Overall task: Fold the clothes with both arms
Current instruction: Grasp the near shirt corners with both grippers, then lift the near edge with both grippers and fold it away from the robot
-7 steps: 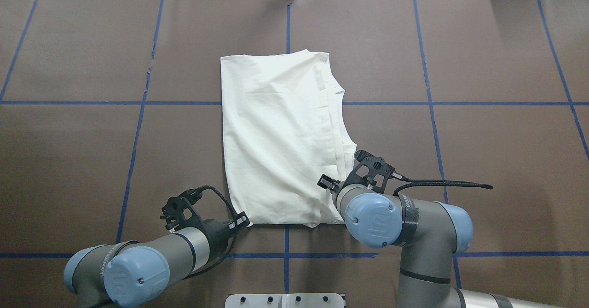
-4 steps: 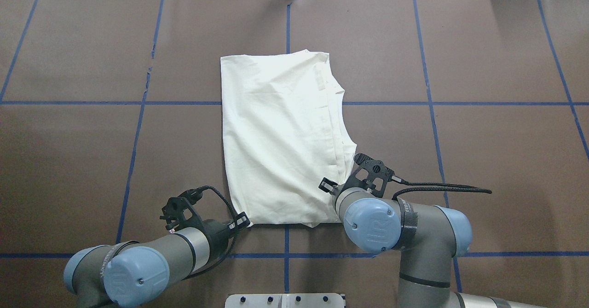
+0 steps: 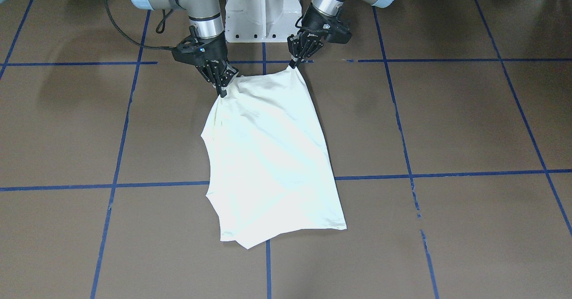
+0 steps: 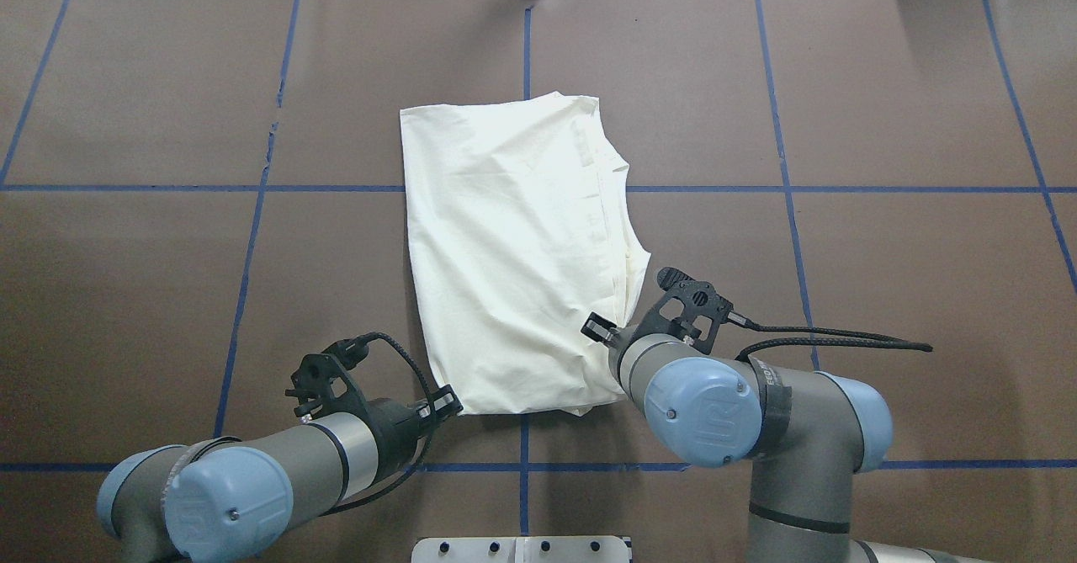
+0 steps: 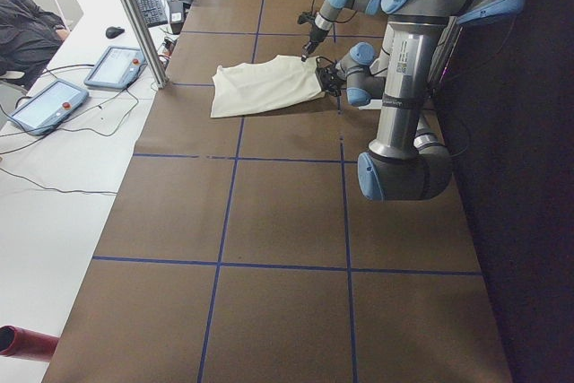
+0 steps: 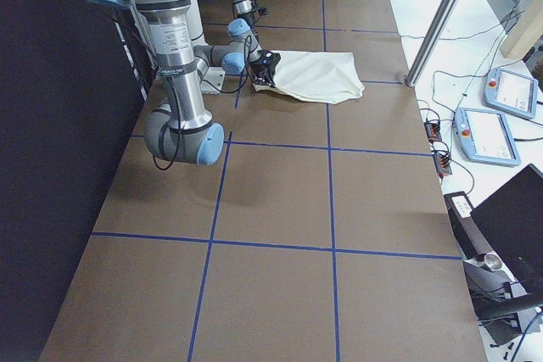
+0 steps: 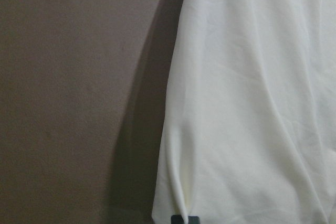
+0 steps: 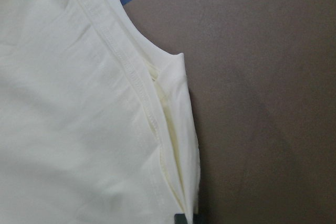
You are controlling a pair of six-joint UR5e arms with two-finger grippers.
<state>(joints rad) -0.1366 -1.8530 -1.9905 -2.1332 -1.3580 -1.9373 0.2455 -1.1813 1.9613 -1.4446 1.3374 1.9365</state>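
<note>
The cream shirt's corner will leave my left gripper just short of the crosswise blue tape line point(image 3: 322, 160) under its middle.
The clothes point(image 4: 513, 235) are one cream shirt, folded lengthwise with its plain side up, lying mid-table point(image 3: 268, 156). No print shows. My left gripper point(image 3: 293, 65) is shut on the shirt's near corner on my left side. My right gripper point(image 3: 222, 92) is shut on the other near corner, by the layered seams point(image 8: 142, 93). The near edge hangs tented between the two grippers, a little off the table. From overhead, the left gripper point(image 4: 453, 402) is at the shirt's near-left corner, and the right fingertips are hidden under the wrist. Each wrist view has cloth point(image 7: 252, 103) on one side down to the fingertips and bare table on the other.
The brown table point(image 4: 883, 252) carries a grid of blue tape lines. The white pedestal base point(image 3: 261, 8) stands just behind the grippers. A metal pole point(image 5: 134, 15), tablets point(image 5: 54, 100) and a seated person point(image 5: 27, 33) are past the far edge.
Both arms have shifted slightly, with the right elbow swinging outward. The shirt's far-left corner has slid a little to the left. My left grip is unchanged, while my right gripper has just closed on the cloth.
</note>
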